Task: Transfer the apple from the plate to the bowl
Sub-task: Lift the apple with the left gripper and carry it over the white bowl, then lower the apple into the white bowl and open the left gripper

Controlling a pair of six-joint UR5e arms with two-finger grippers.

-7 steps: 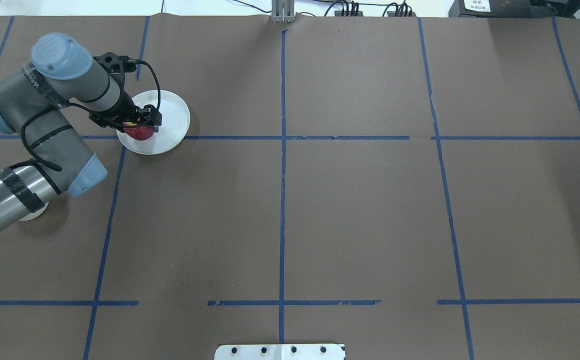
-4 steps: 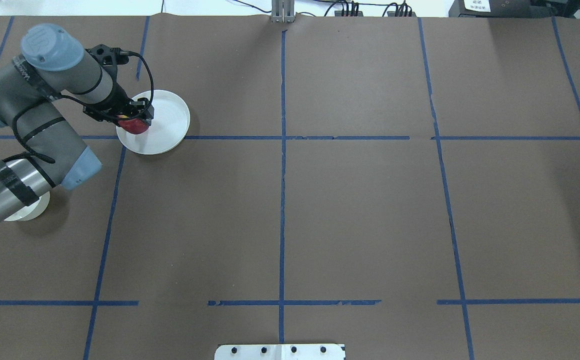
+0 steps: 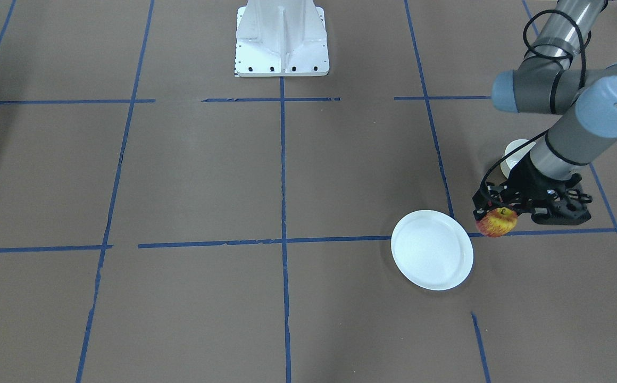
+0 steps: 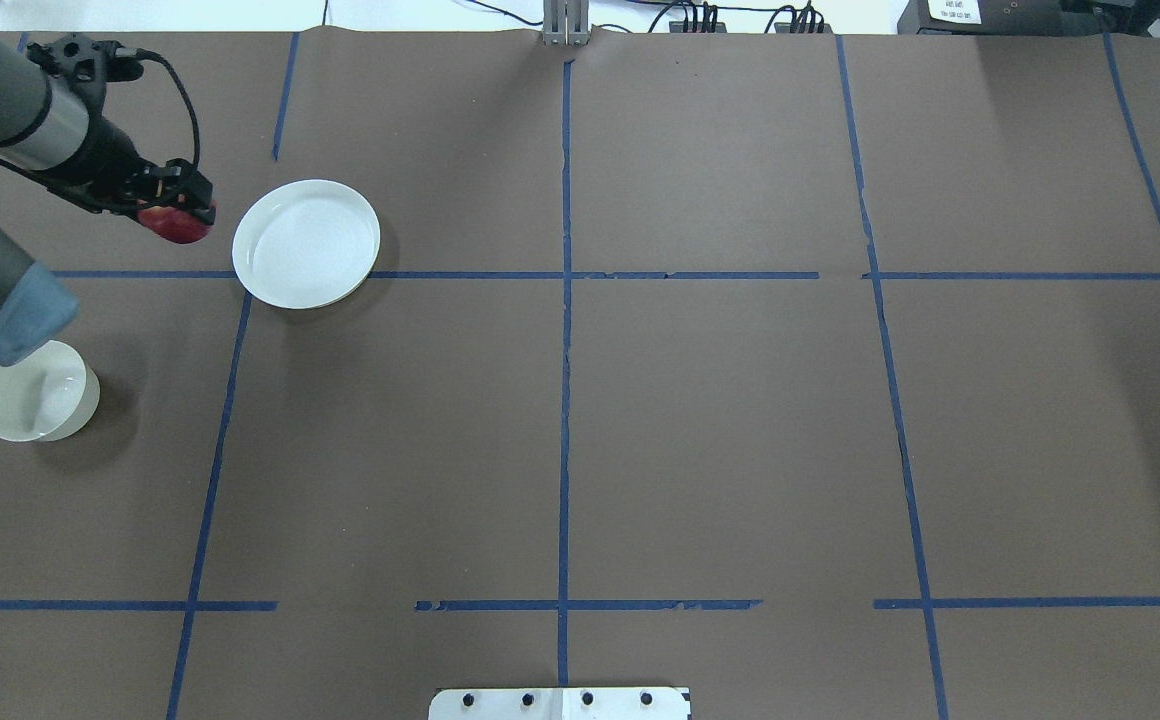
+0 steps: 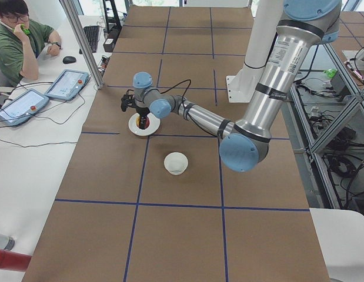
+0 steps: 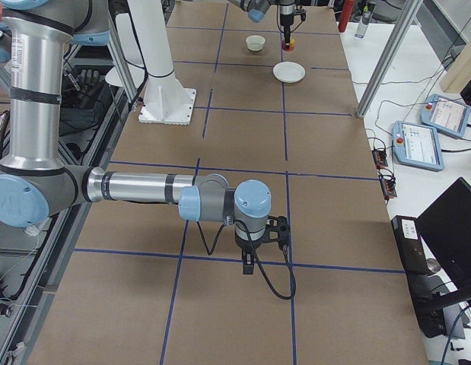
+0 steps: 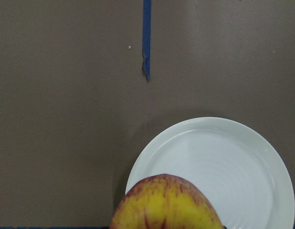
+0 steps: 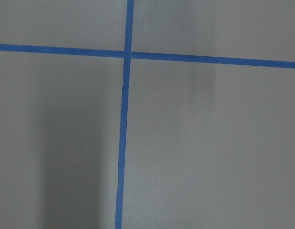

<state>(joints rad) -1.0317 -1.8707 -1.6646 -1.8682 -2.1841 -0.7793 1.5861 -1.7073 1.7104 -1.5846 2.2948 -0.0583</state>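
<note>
The robot's left gripper will release the apple, now in the air beside the plate, inside the small deep white bowl (image 3: pixel 530 160), which is partly under the robot's left arm.
My left gripper (image 4: pixel 174 210) is shut on the red and yellow apple (image 4: pixel 180 228) and holds it in the air just left of the plate (image 4: pixel 306 243), off its rim. The flat white plate is empty. In the front-facing view the apple (image 3: pixel 496 222) hangs right of the plate (image 3: pixel 432 250). The left wrist view shows the apple (image 7: pixel 166 205) at the bottom with the plate (image 7: pixel 233 162) below it. The small deep white bowl (image 4: pixel 38 391) stands nearer the robot, empty, partly under my left arm. My right gripper (image 6: pixel 259 257) shows only in the exterior right view; I cannot tell whether it is open.
Brown paper with blue tape lines covers the table. The white robot base (image 3: pixel 282 37) stands at the middle of the near edge. An operator (image 5: pixel 17 41) sits at a side desk with tablets (image 5: pixel 67 84).
My left gripper has lifted the apple off the plate and carried it to the left. The plate now lies empty and the bowl shows from under the arm.
</note>
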